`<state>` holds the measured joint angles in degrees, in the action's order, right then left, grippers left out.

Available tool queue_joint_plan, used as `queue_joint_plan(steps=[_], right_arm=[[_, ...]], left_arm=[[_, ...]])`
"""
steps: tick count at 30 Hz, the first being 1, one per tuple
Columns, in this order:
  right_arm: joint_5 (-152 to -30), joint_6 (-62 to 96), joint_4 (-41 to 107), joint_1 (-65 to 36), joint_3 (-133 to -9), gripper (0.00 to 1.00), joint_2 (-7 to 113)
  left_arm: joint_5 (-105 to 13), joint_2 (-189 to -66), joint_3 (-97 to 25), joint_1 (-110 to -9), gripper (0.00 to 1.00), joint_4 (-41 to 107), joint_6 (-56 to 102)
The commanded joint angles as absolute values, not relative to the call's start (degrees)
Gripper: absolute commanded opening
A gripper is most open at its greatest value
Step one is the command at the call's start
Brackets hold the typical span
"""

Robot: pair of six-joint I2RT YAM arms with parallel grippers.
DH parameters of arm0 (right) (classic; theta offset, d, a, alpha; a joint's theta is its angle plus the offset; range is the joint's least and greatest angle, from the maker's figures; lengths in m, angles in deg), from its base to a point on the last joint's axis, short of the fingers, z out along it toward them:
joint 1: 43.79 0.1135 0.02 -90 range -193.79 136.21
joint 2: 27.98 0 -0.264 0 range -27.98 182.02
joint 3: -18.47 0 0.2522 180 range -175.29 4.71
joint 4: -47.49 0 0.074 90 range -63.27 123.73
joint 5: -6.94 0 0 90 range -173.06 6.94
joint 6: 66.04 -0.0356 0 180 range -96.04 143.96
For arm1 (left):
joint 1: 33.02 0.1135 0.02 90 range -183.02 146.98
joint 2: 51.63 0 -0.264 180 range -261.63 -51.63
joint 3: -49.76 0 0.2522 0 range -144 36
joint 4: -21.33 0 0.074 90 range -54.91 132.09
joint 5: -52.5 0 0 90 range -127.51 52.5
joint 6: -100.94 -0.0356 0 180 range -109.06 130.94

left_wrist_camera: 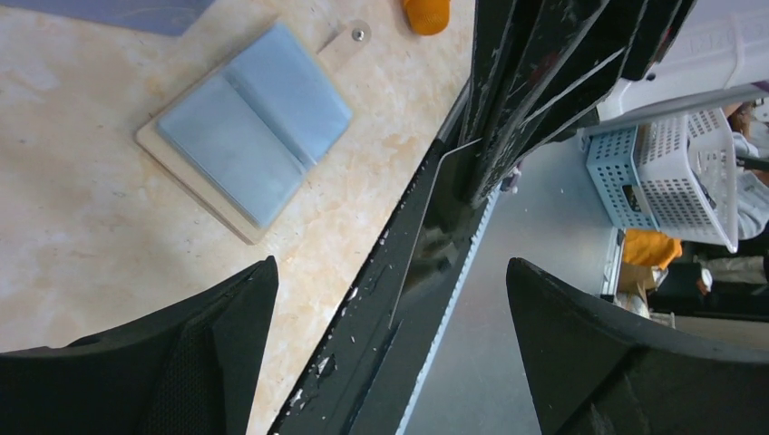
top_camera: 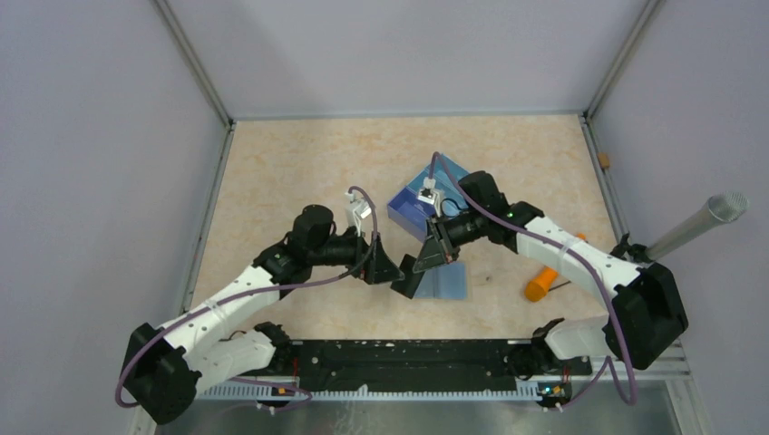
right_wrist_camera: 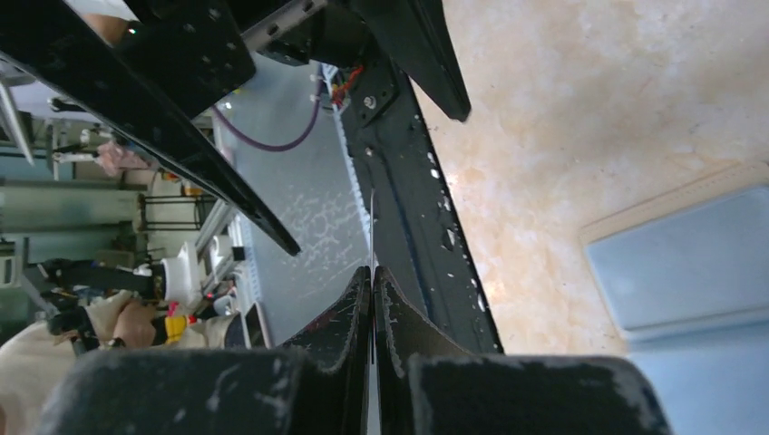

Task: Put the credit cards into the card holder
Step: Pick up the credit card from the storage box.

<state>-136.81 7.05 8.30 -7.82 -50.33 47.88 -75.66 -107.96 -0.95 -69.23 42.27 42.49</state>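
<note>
The credit card sits crooked in my right gripper near its corner, so my left gripper will steady the card while my right gripper takes its long edge (top_camera: 418, 280).
The card holder (top_camera: 446, 281) lies open and flat on the table, a beige sleeve with light-blue faces (left_wrist_camera: 254, 136), and shows at the right edge of the right wrist view (right_wrist_camera: 680, 263). My right gripper (top_camera: 426, 258) (right_wrist_camera: 373, 270) is shut on a credit card (right_wrist_camera: 372, 227), held on edge above the table just left of the holder. The card looks dark and glossy from the left wrist (left_wrist_camera: 435, 227). My left gripper (top_camera: 392, 269) (left_wrist_camera: 392, 265) is wide open, and the card's free end hangs between its fingers without touching them.
A blue tray (top_camera: 426, 204) stands behind the right gripper. An orange object (top_camera: 541, 284) lies to the right of the holder. The black rail (top_camera: 408, 362) runs along the near table edge, in front of both grippers.
</note>
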Motion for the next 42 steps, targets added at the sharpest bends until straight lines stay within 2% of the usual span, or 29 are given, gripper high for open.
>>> queue_joint_plan(steps=[1, 2, 5, 8, 9, 11, 12, 16, 18, 21, 22, 24, 30, 33, 40, 42], right_arm=[[-142.8, 4.3, 16.6, -7.6, -50.1, 0.0, 44.7], [-143.2, 4.4, 16.8, -7.6, -50.1, 0.0, 44.8], [-143.6, 4.9, 16.7, -7.6, -50.3, 0.0, 45.0], [-143.0, 5.0, 16.8, -7.6, -50.6, 0.0, 45.3], [-142.0, 5.1, 16.7, -7.6, -50.7, 0.01, 45.1], [-140.2, 4.7, 16.9, -7.6, -50.7, 0.11, 44.5], [-139.1, 4.6, 16.7, -7.6, -50.6, 0.17, 44.2], [-132.5, 3.5, 16.5, -8.0, -49.4, 0.52, 41.1], [-129.3, 1.2, 18.1, -9.4, -47.5, 0.66, 38.9], [-126.8, -5.7, 25.6, -11.0, -41.8, 0.78, 34.6], [-126.6, -7.8, 28.2, -11.0, -39.8, 0.8, 33.6], [-127.5, -14.2, 35.5, -10.9, -35.3, 0.79, 32.2], [-127.1, -26.4, 55.7, -7.5, -24.8, 0.67, 30.6], [-126.3, -30.2, 62.9, -6.7, -22.4, 0.55, 30.5], [-126.2, -33.1, 68.9, -6.6, -20.3, 0.29, 31.6], [-126.1, -33.5, 69.4, -6.6, -19.7, 0.16, 31.4]], left_arm=[[-78.3, -109.0, -1.9, -71.2, 0.96, 39.3, 41.0], [-79.4, -109.3, -1.8, -71.5, 0.92, 38.7, 41.2], [-82.7, -110.4, -1.4, -72.4, 0.6, 36.1, 42.3], [-84.2, -110.9, -1.0, -73.4, 0.44, 33.5, 43.2], [-84.4, -111.0, -0.7, -73.6, 0.35, 32.6, 43.6], [-84.6, -110.9, 0.3, -73.7, 0.1, 30.2, 45.6], [-84.9, -110.9, 1.0, -73.7, 0.01, 28.5, 46.8], [-84.5, -109.6, 5.3, -73.8, 0.0, 20.8, 51.9], [-82.3, -108.2, 7.6, -73.8, 0.0, 17.1, 54.3], [-77.1, -105.8, 11.2, -74.3, 0.0, 10.5, 58.6], [-74.2, -105.2, 12.3, -74.5, 0.0, 8.5, 60.0], [-70.6, -104.4, 14.3, -75.0, 0.0, 4.4, 62.4], [-65.9, -105.3, 17.3, -76.9, 0.0, -4.9, 66.8], [-66.2, -106.5, 17.3, -77.7, 0.0, -5.2, 66.8], [-66.8, -109.3, 16.7, -79.9, 0.0, -5.8, 66.9], [-66.9, -110.0, 16.6, -80.3, 0.0, -5.8, 66.9]])
